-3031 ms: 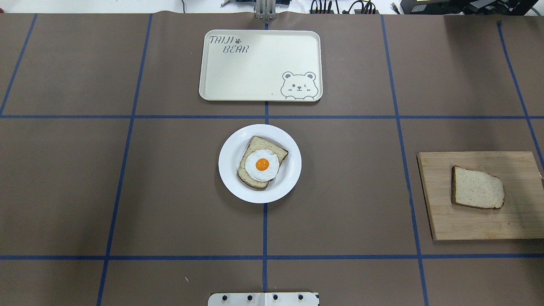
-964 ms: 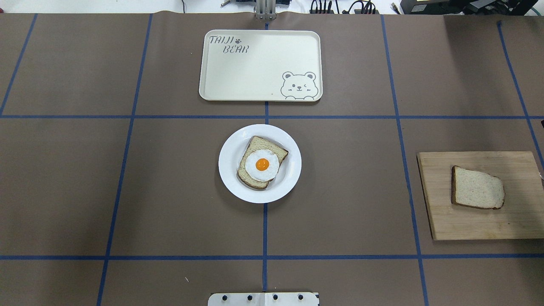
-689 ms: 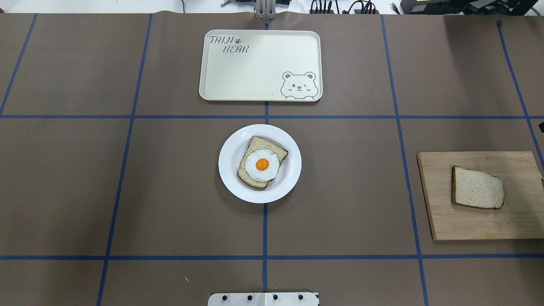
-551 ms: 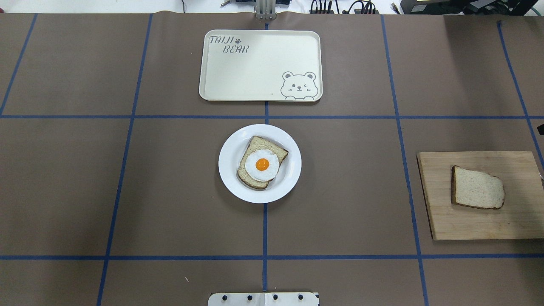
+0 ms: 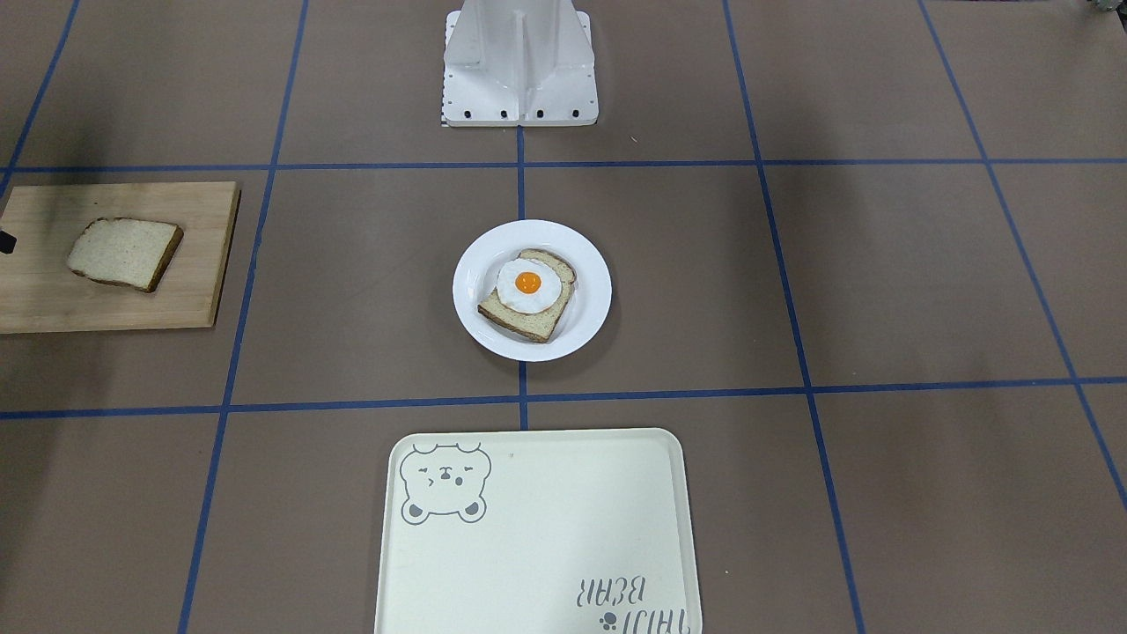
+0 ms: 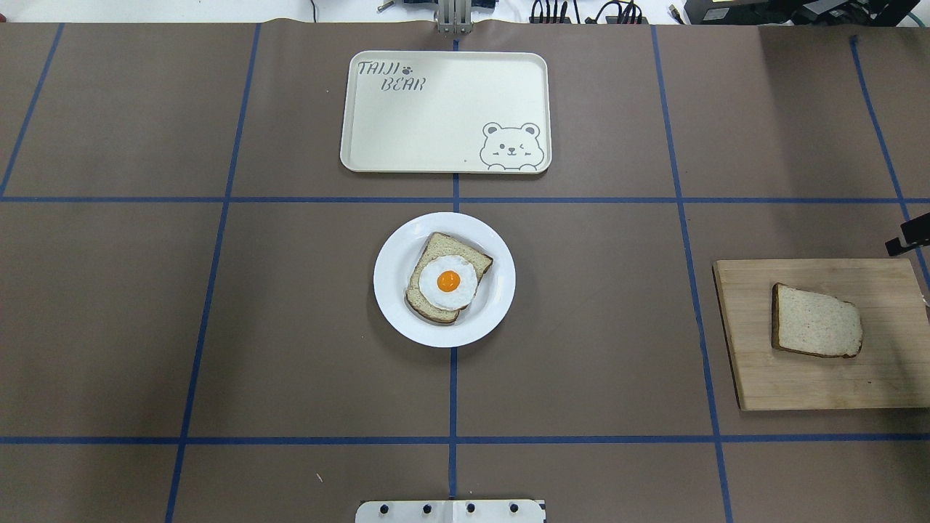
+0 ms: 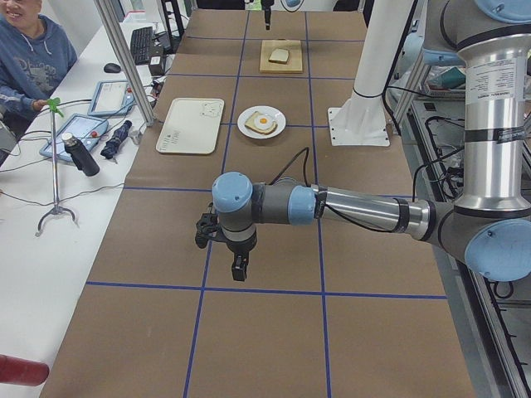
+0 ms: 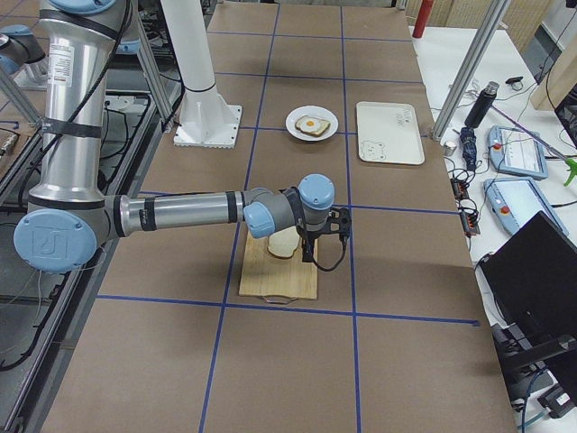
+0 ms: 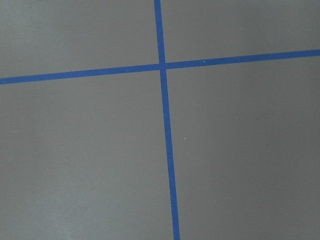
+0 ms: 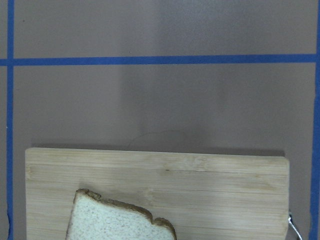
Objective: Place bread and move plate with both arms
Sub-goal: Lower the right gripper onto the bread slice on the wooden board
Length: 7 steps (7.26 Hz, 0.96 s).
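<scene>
My right gripper should grip the plain bread's edge [image 5: 81, 244] farthest from the white plate, fingers above and below the slice.
The plain bread [image 6: 817, 321] lies flat on a wooden cutting board [image 6: 755, 370] at the table's right; it also shows in the front view [image 5: 123, 254] and the right wrist view [image 10: 120, 220]. The white plate [image 6: 392, 298] sits mid-table and holds a slice topped with a fried egg [image 6: 448, 280]. My right gripper [image 8: 310, 251] hangs over the board's far side beside the bread; only a black part of it [image 6: 908, 237] shows from overhead, and I cannot tell its state. My left gripper [image 7: 239, 269] points down over bare table far from the plate; I cannot tell its state.
A cream tray with a bear drawing [image 6: 349, 109] lies beyond the plate. The white robot base [image 5: 519, 62] stands at the near edge. An operator [image 7: 25, 50] sits by a side desk with bottles and devices. Blue tape lines cross the brown table cover.
A black part of my right gripper has come into the overhead view at the right edge and moved inward toward the board. Bread, plate and tray have not moved.
</scene>
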### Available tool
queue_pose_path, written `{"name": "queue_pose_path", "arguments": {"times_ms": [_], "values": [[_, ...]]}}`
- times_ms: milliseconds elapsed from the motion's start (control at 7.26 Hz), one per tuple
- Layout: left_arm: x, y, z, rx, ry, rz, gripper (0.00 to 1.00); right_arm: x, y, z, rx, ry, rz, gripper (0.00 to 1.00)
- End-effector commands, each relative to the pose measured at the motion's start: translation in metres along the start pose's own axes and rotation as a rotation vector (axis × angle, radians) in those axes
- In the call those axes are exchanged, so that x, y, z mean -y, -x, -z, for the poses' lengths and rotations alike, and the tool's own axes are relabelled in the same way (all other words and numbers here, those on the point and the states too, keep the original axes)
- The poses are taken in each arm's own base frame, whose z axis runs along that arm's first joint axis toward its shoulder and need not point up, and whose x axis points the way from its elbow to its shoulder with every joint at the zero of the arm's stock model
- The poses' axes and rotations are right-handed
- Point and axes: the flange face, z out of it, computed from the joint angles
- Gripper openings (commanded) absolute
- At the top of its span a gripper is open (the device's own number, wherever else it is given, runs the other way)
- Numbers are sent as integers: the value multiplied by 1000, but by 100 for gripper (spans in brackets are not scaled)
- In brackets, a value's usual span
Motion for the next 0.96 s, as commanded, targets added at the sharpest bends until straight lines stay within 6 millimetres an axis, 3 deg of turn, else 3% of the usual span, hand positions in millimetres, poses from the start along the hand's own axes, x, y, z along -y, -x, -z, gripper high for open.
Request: {"name": "queue_pose_path", "arguments": {"times_ms": [0, 551, 827], "values": [[0, 0, 0, 0, 0, 0, 98, -22, -2, -17, 17, 9, -34, 99], [0, 0, 0, 0, 0, 0, 98, -38, 21, -49, 12, 39, -34, 100], [0, 1, -1, 0, 1, 1, 98, -42, 17, -53, -2, 43, -36, 100]]}}
